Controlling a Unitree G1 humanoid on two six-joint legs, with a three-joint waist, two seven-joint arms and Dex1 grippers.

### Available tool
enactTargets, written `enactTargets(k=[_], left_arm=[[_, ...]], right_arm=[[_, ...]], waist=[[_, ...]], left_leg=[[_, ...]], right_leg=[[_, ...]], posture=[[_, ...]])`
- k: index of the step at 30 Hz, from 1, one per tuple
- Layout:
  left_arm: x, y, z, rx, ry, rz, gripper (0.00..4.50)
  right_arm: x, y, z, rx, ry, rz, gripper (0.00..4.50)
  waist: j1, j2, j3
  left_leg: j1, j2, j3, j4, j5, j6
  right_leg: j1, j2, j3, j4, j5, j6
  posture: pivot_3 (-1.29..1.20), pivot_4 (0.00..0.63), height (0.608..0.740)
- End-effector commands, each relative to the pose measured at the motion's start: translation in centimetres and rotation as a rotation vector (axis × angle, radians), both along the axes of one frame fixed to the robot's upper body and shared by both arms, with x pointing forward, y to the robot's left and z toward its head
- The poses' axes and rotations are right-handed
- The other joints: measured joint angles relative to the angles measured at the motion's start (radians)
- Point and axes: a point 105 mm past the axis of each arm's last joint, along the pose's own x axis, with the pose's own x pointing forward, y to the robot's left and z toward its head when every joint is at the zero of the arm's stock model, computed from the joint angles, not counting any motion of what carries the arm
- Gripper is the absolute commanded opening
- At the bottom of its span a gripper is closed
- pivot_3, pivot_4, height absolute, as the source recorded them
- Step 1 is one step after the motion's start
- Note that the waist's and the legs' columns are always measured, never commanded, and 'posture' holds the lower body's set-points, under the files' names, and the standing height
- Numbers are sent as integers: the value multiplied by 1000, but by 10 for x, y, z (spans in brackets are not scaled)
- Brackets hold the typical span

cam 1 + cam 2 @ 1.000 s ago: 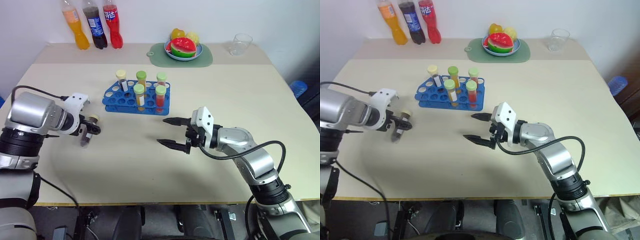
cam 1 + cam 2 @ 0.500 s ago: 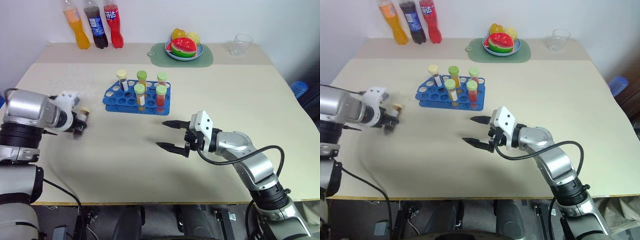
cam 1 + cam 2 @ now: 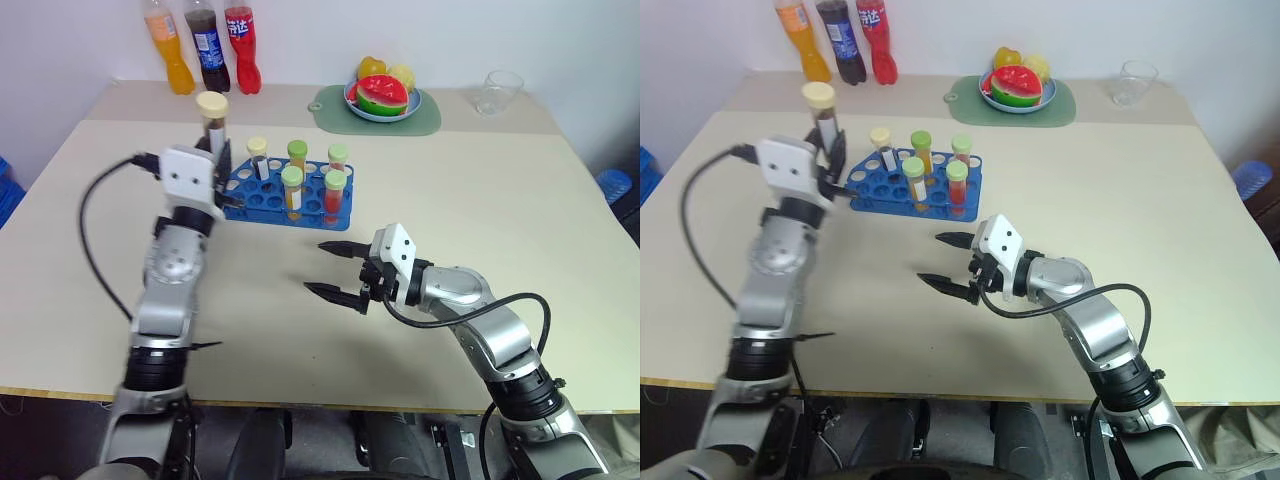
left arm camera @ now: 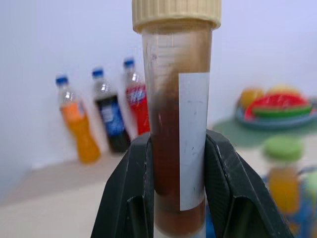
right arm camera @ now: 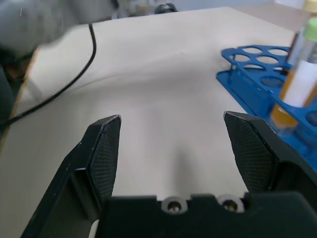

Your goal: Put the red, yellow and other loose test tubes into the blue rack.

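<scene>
My left gripper is to release the brown tube, held upright over the blue rack. It will let go of it in the blue rack's front row (image 3: pixel 256 198), before the other cream-capped tube.
My left gripper (image 3: pixel 214 152) is shut on a test tube (image 3: pixel 213 125) with brown liquid, a cream cap and a white label. It holds the tube upright in the air over the left end of the blue rack (image 3: pixel 256 201). The left wrist view shows both fingers (image 4: pixel 132 198) pressed against the tube (image 4: pixel 178 139). Several capped tubes stand in the rack, one with red liquid (image 3: pixel 334 200) and one with yellow-orange liquid (image 3: pixel 292 195). My right gripper (image 3: pixel 315 267) hangs open and empty over the table in front of the rack, its fingers (image 5: pixel 104 148) spread wide.
Three drink bottles (image 3: pixel 210 45) stand at the table's back left. A plate of toy fruit (image 3: pixel 385 95) sits on a green mat (image 3: pixel 420 118), with a clear glass (image 3: pixel 500 90) to its right. A black cable (image 3: pixel 95 250) loops beside my left arm.
My left gripper closed on the brown tube low at the table's left, then swung up and right, turning it upright over the rack. The right gripper stayed in place. The camera shifted.
</scene>
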Motion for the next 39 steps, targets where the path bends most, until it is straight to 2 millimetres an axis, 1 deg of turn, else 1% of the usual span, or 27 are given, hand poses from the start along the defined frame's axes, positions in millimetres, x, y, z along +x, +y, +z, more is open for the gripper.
enactTargets(k=[1, 3, 5, 7, 14, 18, 21, 26, 28, 32, 39], left_arm=[[5, -2, -8, 3, -51, 56, 780], [12, -4, -15, -13, -32, 57, 780], [22, -7, -30, -30, 34, 47, 780], [28, -11, -38, -10, 68, 41, 780], [45, -17, -53, -42, 151, 25, 780], [51, -20, -56, -48, 164, 22, 780], [52, -18, -56, -55, 158, 38, 780], [45, -17, -54, -93, 105, 26, 780], [42, -15, -58, -113, 98, 25, 780], [42, -8, -68, -188, 122, 35, 780], [45, -5, -71, -237, 127, 31, 780]], right_arm=[[1, -1, 12, 19, -60, -15, 3678], [2, -3, 11, 19, -61, -27, 3678], [2, -5, 11, 20, -62, -38, 3678], [1, -4, 11, 21, -64, -43, 3678], [1, -5, 10, 26, -63, -53, 3678], [2, -5, 10, 25, -63, -57, 3678], [3, -5, 10, 25, -65, -61, 3678], [4, -6, 10, 27, -68, -67, 3678], [4, -6, 10, 28, -68, -68, 3678], [4, -6, 11, 30, -70, -69, 3678], [4, -6, 11, 25, -71, -63, 3678]], waist=[[-5, 0, 0], [-12, 0, 0], [-15, 0, 0], [-18, 0, 0], [-20, 0, 0], [-16, 0, 0], [-16, 0, 0], [-18, 0, 0], [-19, 0, 0], [-19, 0, 0], [-21, 0, 0]], left_leg=[[0, 0, 0, 0, 0, 0], [0, 0, 0, 0, 0, 0], [0, 1, 0, 0, 0, 0], [0, 0, -1, 0, 0, 1], [1, 0, -1, 0, 0, 1], [1, 0, -1, 0, 0, 1], [2, 0, -1, 0, 0, 1], [3, 0, -1, 0, 0, 1], [3, 0, -1, 0, 0, 1], [3, 0, -1, 0, 0, 1], [4, 0, -1, -1, 0, 1]], right_leg=[[0, 0, 0, 0, 0, 0], [0, 1, 0, 0, 0, 0], [0, 1, 0, 0, 0, 0], [0, 1, -1, 0, 0, 0], [1, 1, -1, 0, 0, 0], [2, 1, -1, 0, 0, 0], [3, 1, -1, 0, 0, 0], [4, 1, -1, 1, 0, 0], [4, 1, -1, 0, 0, 0], [4, 1, -1, 0, 0, 0], [4, 1, -1, 0, 0, 0]], posture=[[0, 150, 734], [0, 150, 734], [0, 150, 734], [0, 150, 734], [0, 150, 734], [0, 150, 734], [0, 150, 734], [0, 150, 734], [0, 150, 734], [0, 150, 734], [0, 150, 734]])
